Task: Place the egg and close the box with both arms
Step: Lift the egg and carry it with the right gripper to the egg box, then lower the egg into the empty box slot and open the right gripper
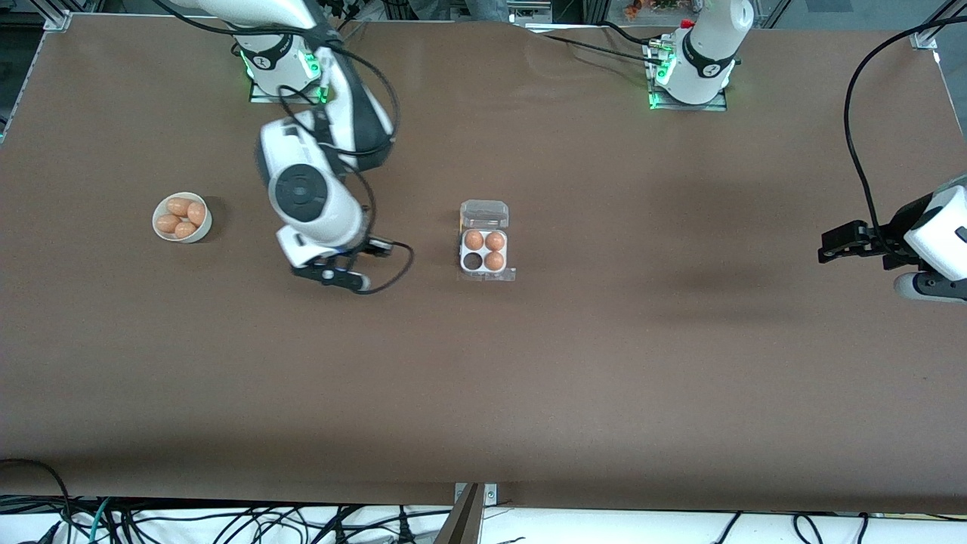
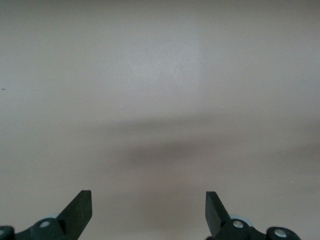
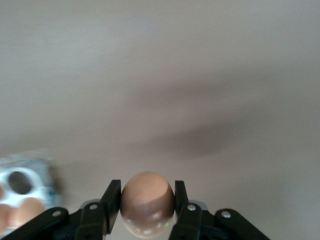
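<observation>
The orange-brown egg will go from my right gripper into the one empty cell of the clear box point(image 1: 472, 261) point(image 3: 20, 183).
My right gripper point(image 1: 336, 276) is over the bare table between the bowl and the box. In the right wrist view it point(image 3: 147, 193) is shut on an orange-brown egg point(image 3: 147, 204). The clear box point(image 1: 484, 254) lies mid-table with its lid point(image 1: 484, 214) open and laid flat toward the robots. It holds three eggs point(image 1: 494, 242) and one empty cell point(image 1: 473, 261). Part of the box also shows in the right wrist view point(image 3: 22, 192). My left gripper point(image 1: 835, 248) waits at the left arm's end of the table, open and empty over bare table point(image 2: 149, 201).
A round white bowl point(image 1: 202, 226) with several more eggs point(image 1: 180, 216) stands toward the right arm's end of the table. A black cable hangs over the table near the left arm's wrist.
</observation>
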{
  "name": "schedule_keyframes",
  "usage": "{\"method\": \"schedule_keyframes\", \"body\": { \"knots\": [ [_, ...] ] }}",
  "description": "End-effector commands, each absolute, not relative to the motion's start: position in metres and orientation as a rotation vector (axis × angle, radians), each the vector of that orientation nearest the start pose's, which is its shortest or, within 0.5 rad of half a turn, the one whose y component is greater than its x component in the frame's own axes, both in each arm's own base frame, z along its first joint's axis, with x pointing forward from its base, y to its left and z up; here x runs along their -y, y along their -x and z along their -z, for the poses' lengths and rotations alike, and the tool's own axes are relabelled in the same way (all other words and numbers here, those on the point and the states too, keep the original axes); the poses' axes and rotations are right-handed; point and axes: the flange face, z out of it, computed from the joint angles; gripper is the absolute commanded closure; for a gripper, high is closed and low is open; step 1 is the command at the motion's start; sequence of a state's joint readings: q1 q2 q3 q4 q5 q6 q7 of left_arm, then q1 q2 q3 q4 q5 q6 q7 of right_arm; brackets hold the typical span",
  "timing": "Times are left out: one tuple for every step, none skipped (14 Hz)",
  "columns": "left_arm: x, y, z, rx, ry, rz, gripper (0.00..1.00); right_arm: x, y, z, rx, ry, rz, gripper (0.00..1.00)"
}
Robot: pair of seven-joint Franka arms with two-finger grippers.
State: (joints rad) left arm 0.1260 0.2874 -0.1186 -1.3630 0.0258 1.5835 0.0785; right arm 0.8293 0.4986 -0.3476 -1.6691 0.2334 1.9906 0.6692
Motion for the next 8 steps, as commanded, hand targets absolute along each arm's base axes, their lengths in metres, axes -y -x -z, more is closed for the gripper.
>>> {"method": "schedule_keyframes", "body": {
  "knots": [
    [-0.018,-0.642,-0.558,-0.101,3.159,-0.088,0.00,-0.401,-0.568,-0.307,-0.528,3.109,-0.225,0.61],
    [-0.018,-0.642,-0.558,-0.101,3.159,-0.088,0.00,-0.416,-0.562,-0.300,-0.552,3.098,-0.232,0.61],
    [-0.018,-0.642,-0.558,-0.101,3.159,-0.088,0.00,-0.433,-0.556,-0.297,-0.538,3.095,-0.225,0.60],
    [-0.018,-0.642,-0.558,-0.103,3.159,-0.087,0.00,-0.448,-0.551,-0.294,-0.523,3.094,-0.227,0.60],
    [-0.018,-0.642,-0.558,-0.101,3.159,-0.088,0.00,-0.457,-0.550,-0.290,-0.527,3.087,-0.222,0.60],
    [-0.018,-0.642,-0.558,-0.103,3.159,-0.087,0.00,-0.464,-0.550,-0.289,-0.531,3.076,-0.215,0.60],
    [-0.019,-0.642,-0.558,-0.103,3.157,-0.088,0.00,-0.473,-0.549,-0.287,-0.537,3.065,-0.215,0.60],
    [-0.019,-0.642,-0.558,-0.103,3.157,-0.088,0.00,-0.482,-0.546,-0.285,-0.525,3.059,-0.220,0.60]
  ]
}}
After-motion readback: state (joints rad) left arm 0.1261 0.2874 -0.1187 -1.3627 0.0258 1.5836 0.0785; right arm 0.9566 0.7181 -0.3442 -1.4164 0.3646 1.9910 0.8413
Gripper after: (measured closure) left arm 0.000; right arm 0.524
